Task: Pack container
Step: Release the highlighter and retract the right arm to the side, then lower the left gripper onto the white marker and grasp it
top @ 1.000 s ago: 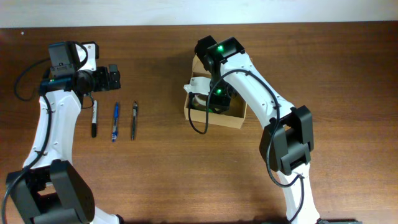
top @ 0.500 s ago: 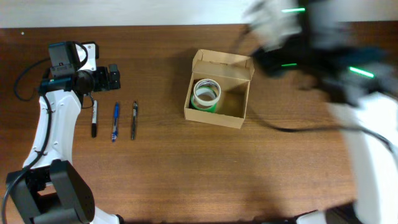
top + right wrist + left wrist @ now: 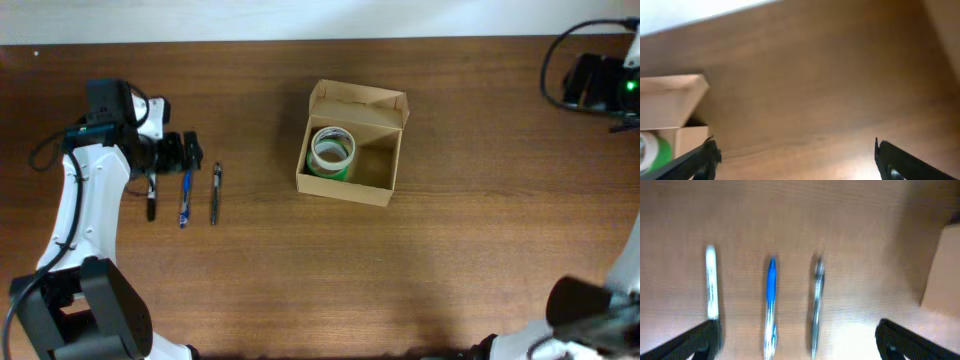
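Observation:
The robot's left gripper needs to next move to the black-and-white marker and close on the marker's white body [image 3: 152, 190] [image 3: 713, 308], near its black cap.
The container [image 3: 345, 190] is a tan cardboard box at the table's middle, its lid flap standing open at the back. A green and white tape roll [image 3: 332, 150] lies inside at its left. My right gripper [image 3: 585, 82] hangs open and empty far off at the right edge; its wrist view shows the container [image 3: 670, 102] and tape roll [image 3: 652, 150] at the left, the right gripper [image 3: 795, 160] over bare wood. My left gripper [image 3: 193, 152] is open above three pens. In the left wrist view the left gripper [image 3: 800, 342] spans the blue pen [image 3: 771, 305] and grey pen [image 3: 816, 305].
A black-and-white marker [image 3: 151, 195], the blue pen [image 3: 185, 197] and the grey pen [image 3: 215, 193] lie side by side at the left. The marker [image 3: 711, 287] sits by my left finger. The container's corner [image 3: 945, 275] shows at the right of the left wrist view.
My right gripper has opened, left the tape roll in the container and swung away to the far right. My left gripper has shifted slightly right and down over the pens.

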You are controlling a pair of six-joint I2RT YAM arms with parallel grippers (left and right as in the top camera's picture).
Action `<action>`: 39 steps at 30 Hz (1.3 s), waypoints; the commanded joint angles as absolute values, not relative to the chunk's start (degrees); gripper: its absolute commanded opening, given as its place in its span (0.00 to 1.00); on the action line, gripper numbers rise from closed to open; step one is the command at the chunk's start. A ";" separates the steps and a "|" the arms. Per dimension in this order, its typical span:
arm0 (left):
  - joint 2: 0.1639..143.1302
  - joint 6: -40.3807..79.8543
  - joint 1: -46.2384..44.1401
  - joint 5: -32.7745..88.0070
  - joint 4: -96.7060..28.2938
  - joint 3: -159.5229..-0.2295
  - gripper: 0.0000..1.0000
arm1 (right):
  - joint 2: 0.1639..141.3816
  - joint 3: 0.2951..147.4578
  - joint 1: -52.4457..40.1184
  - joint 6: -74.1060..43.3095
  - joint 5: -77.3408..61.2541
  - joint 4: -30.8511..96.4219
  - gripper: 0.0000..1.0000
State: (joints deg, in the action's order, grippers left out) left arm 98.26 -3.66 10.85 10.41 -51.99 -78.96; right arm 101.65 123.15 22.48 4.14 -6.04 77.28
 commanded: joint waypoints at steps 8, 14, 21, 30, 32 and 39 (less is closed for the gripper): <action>98.98 -15.09 11.92 -6.07 -59.11 -79.66 0.97 | 109.95 123.00 23.64 2.48 -9.02 77.60 0.99; 102.69 -14.90 16.88 -3.90 -59.11 -79.66 0.99 | 111.94 123.00 23.66 2.48 -9.02 77.58 0.99; 109.58 -13.32 20.56 -3.86 -56.58 -79.66 0.96 | 111.92 123.00 23.66 2.48 -9.02 77.60 0.99; 116.18 -13.39 20.67 -2.98 -52.62 -79.66 0.93 | 111.92 123.00 23.64 2.48 -9.02 77.58 0.99; 116.90 -13.39 20.67 -2.33 -51.57 -79.66 0.90 | 111.92 123.00 23.66 2.48 -9.02 77.58 0.99; 117.23 -13.39 20.62 1.56 -47.83 -79.66 0.73 | 111.92 123.00 23.64 2.48 -9.04 77.58 0.99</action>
State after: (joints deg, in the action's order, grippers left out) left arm 116.81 -13.61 20.43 -2.24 -48.84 -79.05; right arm 111.98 123.04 23.75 2.98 -8.32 77.60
